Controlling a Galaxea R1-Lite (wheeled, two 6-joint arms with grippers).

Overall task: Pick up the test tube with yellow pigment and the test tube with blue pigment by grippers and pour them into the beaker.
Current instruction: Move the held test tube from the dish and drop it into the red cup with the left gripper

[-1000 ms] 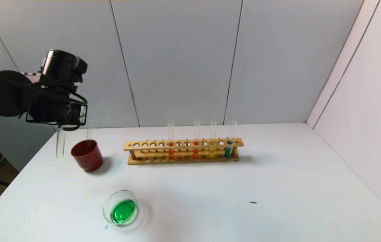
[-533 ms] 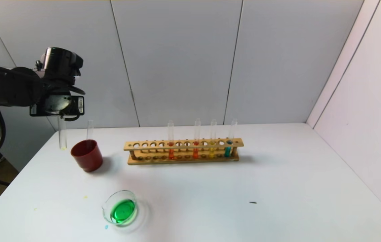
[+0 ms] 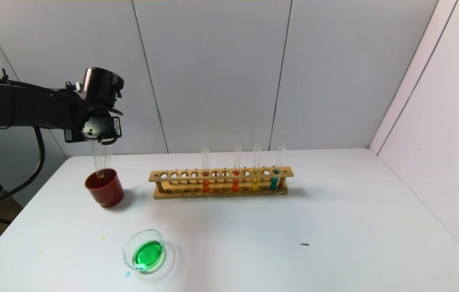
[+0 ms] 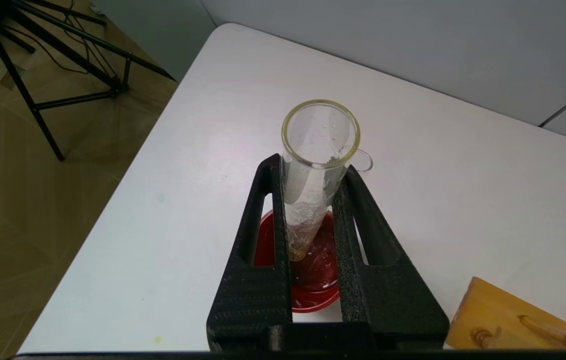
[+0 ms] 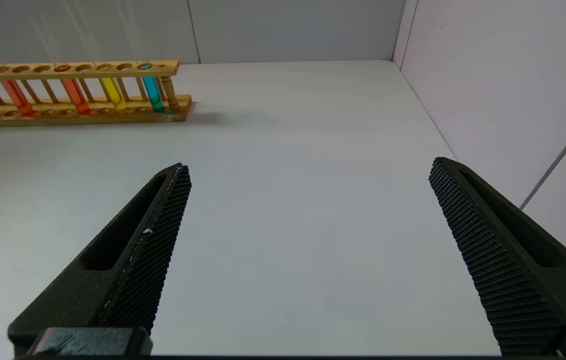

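Next, my left gripper lets go of the test tube with yellow pigment inside the dark red cup [image 3: 106, 178] [image 4: 317, 259], beside the empty tube.
My left gripper [image 3: 99, 140] [image 4: 311, 167] is shut on the test tube with yellow pigment [image 3: 99, 162] [image 4: 320, 130]. The tube hangs upright with only a yellow trace at its bottom, and its lower end is at the mouth of the dark red cup [image 3: 104, 188] [image 4: 322, 280]. Another empty tube [image 3: 109, 156] stands in that cup. The beaker [image 3: 145, 254] holds green liquid at the front. A second yellow tube [image 3: 255, 178] [image 5: 113, 95] and a blue tube [image 3: 274, 178] [image 5: 153, 95] stand in the rack. My right gripper [image 5: 310, 167] is open and empty, out of the head view.
The wooden rack [image 3: 180, 195] [image 5: 78, 116] stands mid-table and also holds two orange-red tubes [image 3: 206, 180]. Its corner shows in the left wrist view [image 4: 502, 320]. Small yellow and blue drops lie near the beaker. The table's left edge is close to the cup.
My left gripper has moved right with the tube, from left of the red cup to directly above it. The tube's lower end now sits at the cup's mouth.
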